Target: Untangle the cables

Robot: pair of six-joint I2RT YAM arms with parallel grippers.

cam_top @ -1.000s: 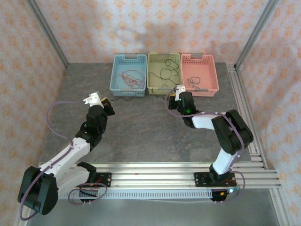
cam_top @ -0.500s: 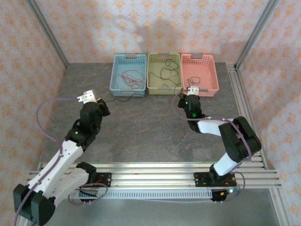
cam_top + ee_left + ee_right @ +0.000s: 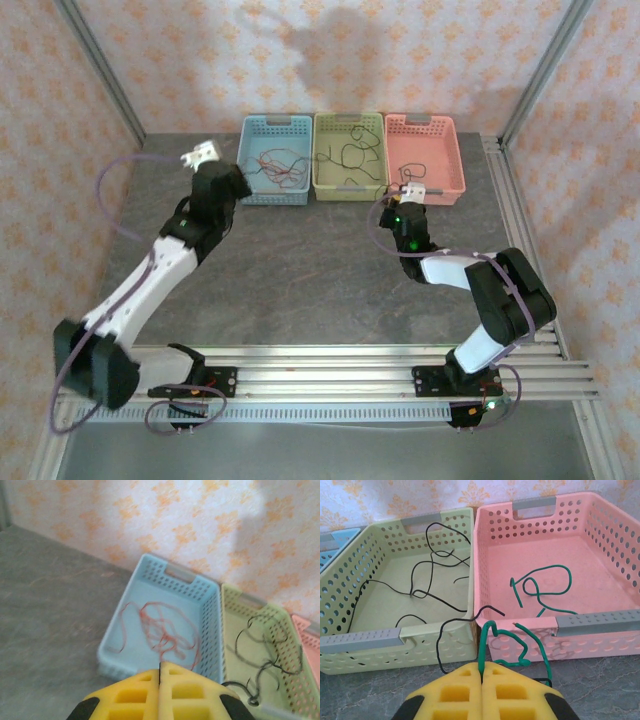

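The second green cable will go down from my right gripper onto the grey tabletop before the pink basket's corner (image 3: 391, 210) (image 3: 488, 672), beside the green basket.
Thin red cables (image 3: 165, 630) lie tangled in the blue basket (image 3: 247, 160). Black cables (image 3: 420, 587) sprawl in the green basket (image 3: 435, 517), and one black strand (image 3: 442, 630) hangs over its front corner. A green cable (image 3: 545, 582) lies in the pink basket (image 3: 600, 620). My right gripper (image 3: 481, 666) is shut on a second green cable (image 3: 487, 630), which loops in front of the pink basket. My left gripper (image 3: 160, 666) is shut at the blue basket's near left corner, with a black cable held between its fingers. A black strand (image 3: 240, 685) passes by its right finger.
The three baskets stand side by side against the back wall (image 3: 350, 60). An aluminium frame post (image 3: 100, 70) rises at the back left and rails (image 3: 520, 220) run down the right side. Grey tabletop (image 3: 300, 270) stretches between the arms.
My left arm has reached back and to the right, bringing its gripper up to the blue basket. The right gripper first shifted right to the pink basket's front, then held still.
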